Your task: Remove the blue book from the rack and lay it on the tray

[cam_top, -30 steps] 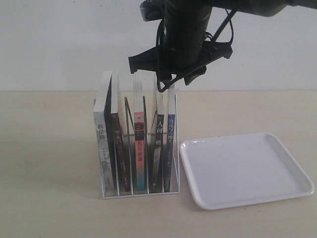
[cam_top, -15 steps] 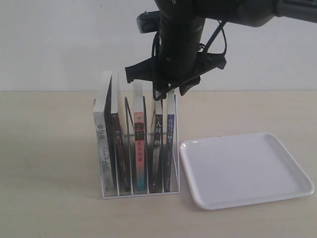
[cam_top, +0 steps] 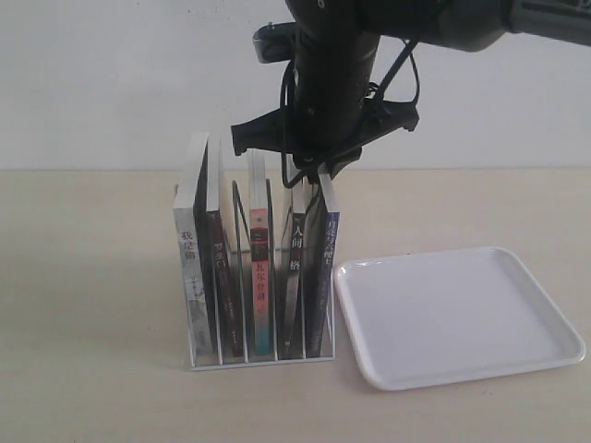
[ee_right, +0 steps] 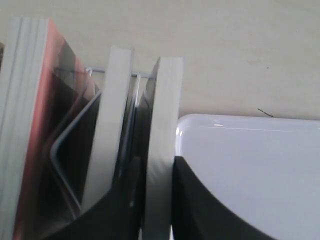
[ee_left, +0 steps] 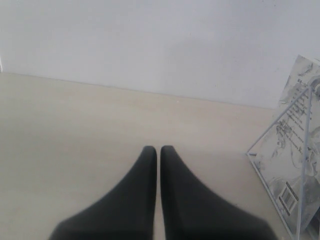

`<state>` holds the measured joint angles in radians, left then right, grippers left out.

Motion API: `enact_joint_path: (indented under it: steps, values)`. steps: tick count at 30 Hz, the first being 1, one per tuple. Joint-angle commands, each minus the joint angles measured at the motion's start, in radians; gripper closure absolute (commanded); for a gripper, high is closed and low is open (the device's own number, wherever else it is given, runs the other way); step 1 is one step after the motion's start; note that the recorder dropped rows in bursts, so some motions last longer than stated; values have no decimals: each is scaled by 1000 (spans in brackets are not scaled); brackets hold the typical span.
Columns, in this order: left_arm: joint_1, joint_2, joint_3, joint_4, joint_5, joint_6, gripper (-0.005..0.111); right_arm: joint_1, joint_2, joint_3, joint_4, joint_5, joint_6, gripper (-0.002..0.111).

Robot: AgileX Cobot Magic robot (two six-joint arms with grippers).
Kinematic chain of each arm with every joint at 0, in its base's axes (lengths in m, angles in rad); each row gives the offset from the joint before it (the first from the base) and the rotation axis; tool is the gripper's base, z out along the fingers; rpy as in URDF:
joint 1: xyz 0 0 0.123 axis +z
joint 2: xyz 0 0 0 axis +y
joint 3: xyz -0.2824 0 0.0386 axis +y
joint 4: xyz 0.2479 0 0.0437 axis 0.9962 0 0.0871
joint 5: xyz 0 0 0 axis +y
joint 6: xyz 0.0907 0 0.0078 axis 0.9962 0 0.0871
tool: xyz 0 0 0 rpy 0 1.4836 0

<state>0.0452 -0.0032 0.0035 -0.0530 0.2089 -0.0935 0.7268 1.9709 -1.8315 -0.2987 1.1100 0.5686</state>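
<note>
The blue book leans in the rack's end slot, so next I open my right gripper, gently set the book upright and grip its top edge (cam_top: 328,188) before lifting.
The blue book (cam_top: 320,272), navy-spined, stands in the rightmost slot of the white wire rack (cam_top: 263,362), its top leaning toward the tray (cam_top: 462,318). My right gripper (cam_top: 319,172) comes down from above and is shut on the book's top edge. In the right wrist view the two black fingers of the right gripper (ee_right: 159,167) press both sides of the blue book (ee_right: 165,110), with the tray (ee_right: 250,170) right beside it. My left gripper (ee_left: 158,150) is shut on nothing, low over the table, and does not show in the exterior view.
Several other books fill the rack: a white one (cam_top: 189,268), a dark one (cam_top: 222,277), one with a pink-to-teal spine (cam_top: 260,277) and a black-spined one (cam_top: 294,263). The rack's end and a pale illustrated cover (ee_left: 295,170) lie near the left gripper.
The right gripper came down onto the rightmost book's top and shut on it. The book's top has tipped toward the tray.
</note>
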Motion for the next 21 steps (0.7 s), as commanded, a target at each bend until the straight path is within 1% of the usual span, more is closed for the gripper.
enact_joint_path:
  steps: [1, 2, 3, 7, 8, 10, 11, 13, 19, 21]
  values:
    - [3, 3, -4, -10, -9, -10, 103, -8, 31, 8, 6, 7, -6, 93]
    - [3, 3, -4, -10, -9, -10, 103, -8, 31, 8, 6, 3, -6, 93]
    - [3, 3, -4, -10, -9, -10, 103, -8, 31, 8, 6, 3, -6, 90]
    - [3, 3, -4, -10, -9, -10, 103, -8, 31, 8, 6, 3, -22, 65]
    - [3, 3, -4, -10, -9, -10, 103, -8, 31, 8, 6, 1, -22, 63]
    - [3, 3, -4, -10, -9, -10, 103, -8, 31, 8, 6, 3, -22, 63]
    - [3, 3, -4, -10, -9, -10, 103, -8, 31, 8, 6, 3, -22, 64]
    - [3, 3, -4, -10, -9, -10, 103, -8, 31, 8, 6, 3, -22, 71]
    - [3, 3, -4, -10, -9, -10, 103, -8, 31, 8, 6, 9, -22, 108]
    - [3, 3, -4, -10, -9, -10, 103, -8, 26, 8, 6, 11, -22, 108]
